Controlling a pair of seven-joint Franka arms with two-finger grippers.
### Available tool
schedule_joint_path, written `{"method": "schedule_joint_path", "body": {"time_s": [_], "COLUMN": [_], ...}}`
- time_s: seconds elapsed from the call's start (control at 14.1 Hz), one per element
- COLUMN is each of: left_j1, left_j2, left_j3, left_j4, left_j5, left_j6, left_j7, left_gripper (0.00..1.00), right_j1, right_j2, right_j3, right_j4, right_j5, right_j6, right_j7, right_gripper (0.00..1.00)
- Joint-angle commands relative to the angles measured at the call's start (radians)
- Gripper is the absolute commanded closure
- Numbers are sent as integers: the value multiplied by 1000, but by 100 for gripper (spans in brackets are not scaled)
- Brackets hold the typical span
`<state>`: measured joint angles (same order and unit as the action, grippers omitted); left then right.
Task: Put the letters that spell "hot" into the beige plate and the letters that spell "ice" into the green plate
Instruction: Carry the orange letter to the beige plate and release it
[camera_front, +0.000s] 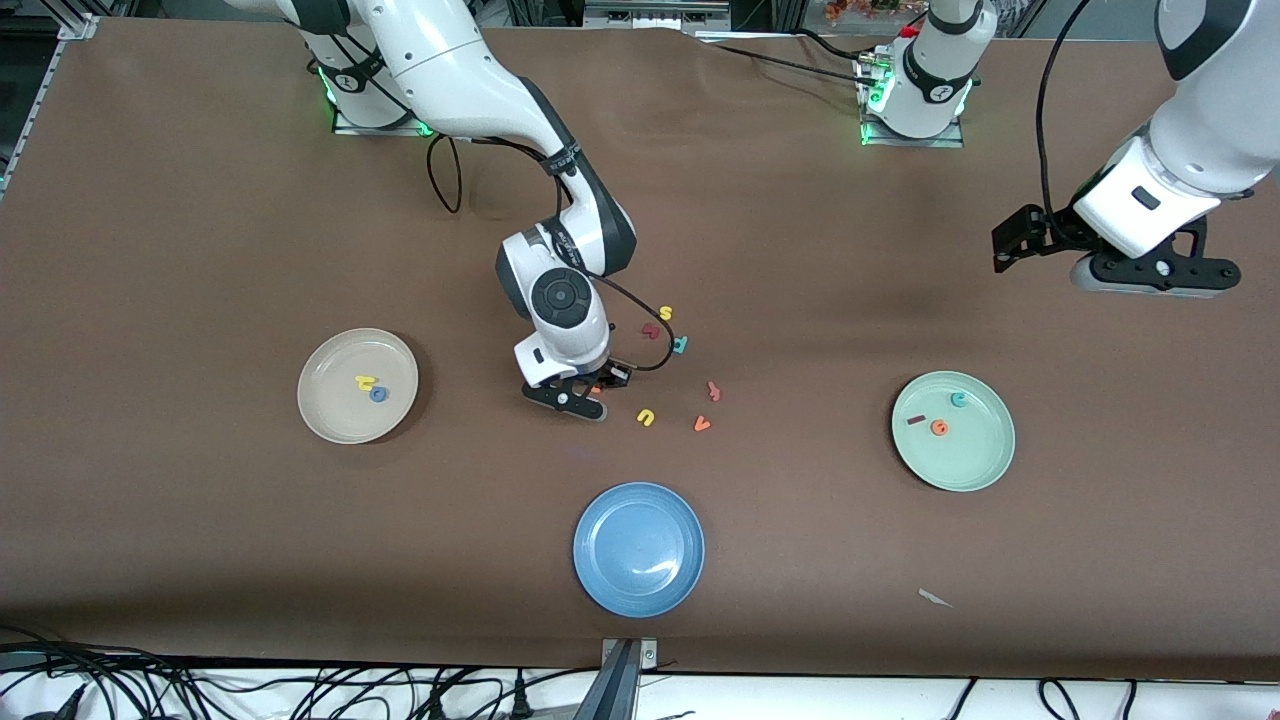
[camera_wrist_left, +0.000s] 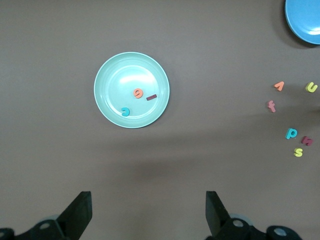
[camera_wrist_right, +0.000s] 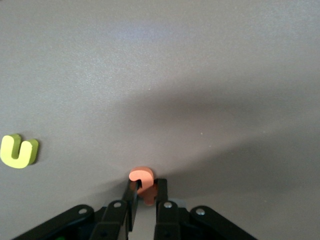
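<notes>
I will use my right gripper to place the orange t, now low at the table's middle, between the beige plate's letters and its rim (camera_front: 393, 370) toward the teal p.
My right gripper (camera_front: 597, 387) is low at the table's middle, shut on the orange t (camera_wrist_right: 142, 177), whose hooked top sticks out past the fingertips (camera_wrist_right: 131, 189). The beige plate (camera_front: 320, 370) lies toward the right arm's end and holds the yellow h (camera_front: 365, 382) and the blue o (camera_front: 378, 394). At the left arm's end, the green plate (camera_front: 980, 460) holds the dark red i (camera_front: 914, 420), orange e (camera_front: 939, 427) and teal c (camera_front: 958, 400). My left gripper (camera_front: 1015, 240) waits open in the air with nothing between its fingers.
A blue plate (camera_front: 600, 520) lies nearer the front camera than the right gripper. Loose letters lie beside that gripper: yellow u (camera_front: 645, 417), orange v (camera_front: 702, 424), a pinkish letter (camera_front: 714, 390), teal p (camera_front: 680, 345), a dark red letter (camera_front: 650, 330), yellow s (camera_front: 665, 313).
</notes>
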<state>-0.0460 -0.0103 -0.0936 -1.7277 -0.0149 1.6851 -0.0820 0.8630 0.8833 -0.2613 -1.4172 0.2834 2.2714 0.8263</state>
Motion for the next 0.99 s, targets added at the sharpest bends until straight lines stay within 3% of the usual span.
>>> {"method": "schedule_joint_path", "body": {"time_s": [0.0, 0.14, 0.36, 0.57, 0.92], "left_j1": [9, 9, 9, 8, 6], "left_j2": [-10, -10, -8, -2, 0], "left_j3": [-20, -20, -18, -18, -20], "left_j4": [8, 8, 16, 19, 27], "left_j5": [10, 10, 12, 13, 13], "left_j6": [-15, -15, -15, -15, -15], "left_j7": [13, 14, 14, 14, 18], "left_gripper": [0, 0, 0, 0, 0], "right_j1": [-27, -58, -56, -56, -56], "right_j2": [17, -7, -82, -206, -377], "right_j3": [-6, -24, -107, -194, -277], "right_j4": [87, 84, -12, -230, -543], "right_j5": [7, 3, 2, 7, 5], "right_j6": [-107, -135, -179, -121, 31], "right_j7": [-10, -129, -310, -565, -820], "right_gripper": [94, 96, 96, 96, 96]}}
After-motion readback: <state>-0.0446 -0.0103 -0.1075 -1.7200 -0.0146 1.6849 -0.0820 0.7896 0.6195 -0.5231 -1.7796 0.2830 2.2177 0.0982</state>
